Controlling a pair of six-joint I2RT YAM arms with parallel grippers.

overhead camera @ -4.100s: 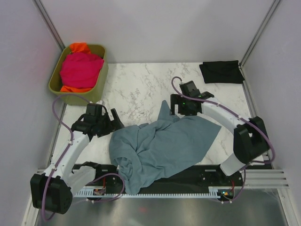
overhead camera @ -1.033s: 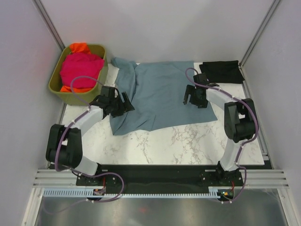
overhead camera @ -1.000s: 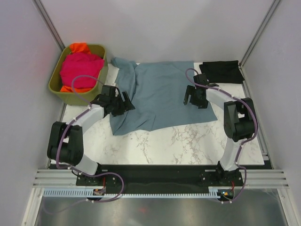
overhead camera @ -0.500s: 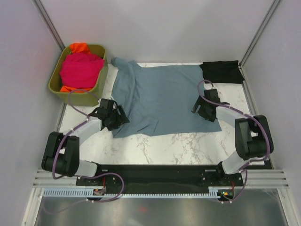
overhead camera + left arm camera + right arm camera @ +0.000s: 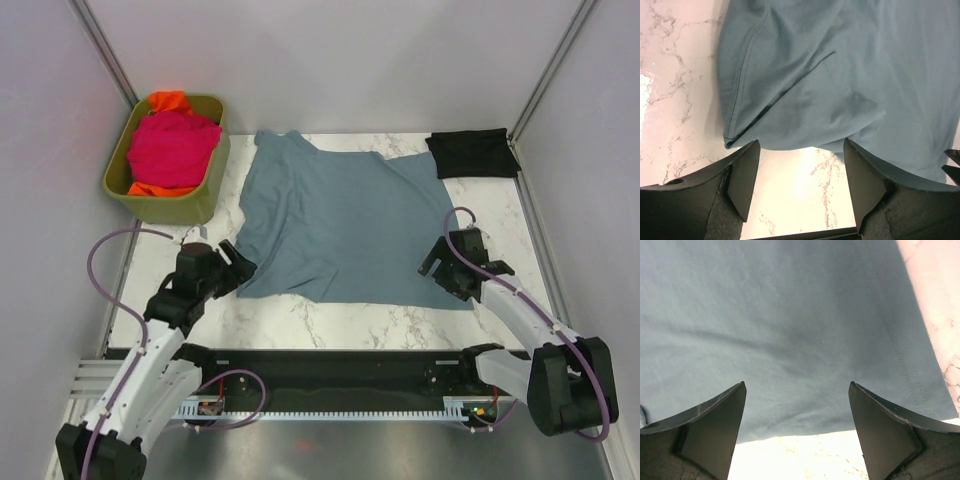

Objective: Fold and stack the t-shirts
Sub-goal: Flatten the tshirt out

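The robot's right gripper should close on the near hem corner (image 5: pixel 470 307) (image 5: pixel 955 416) of the slate blue-grey t-shirt, on the same side as the black t-shirt.
The slate blue-grey t-shirt (image 5: pixel 345 220) lies spread mostly flat on the marble table, with its left part wrinkled and folded over. My left gripper (image 5: pixel 234 268) is open and empty at the shirt's near left corner; in the left wrist view (image 5: pixel 800 192) the shirt's hem (image 5: pixel 840 75) lies just beyond the fingers. My right gripper (image 5: pixel 441 268) is open and empty at the near right corner; in the right wrist view (image 5: pixel 797 437) the shirt (image 5: pixel 790 325) lies just ahead. The black t-shirt (image 5: pixel 472 152) lies folded at the back right. The magenta-pink t-shirt (image 5: pixel 172 148) and orange t-shirt (image 5: pixel 168 100) sit in the bin.
The olive-green bin (image 5: pixel 212 170) stands at the back left, beside the shirt's left edge. Bare marble table (image 5: pixel 350 320) runs between the shirt's near hem and the black base rail. Grey walls close in the sides and back.
The blue-grey shirt went from a heap to spread out and was drawn toward the near side. Both grippers have let go of it and moved back toward the near edge.
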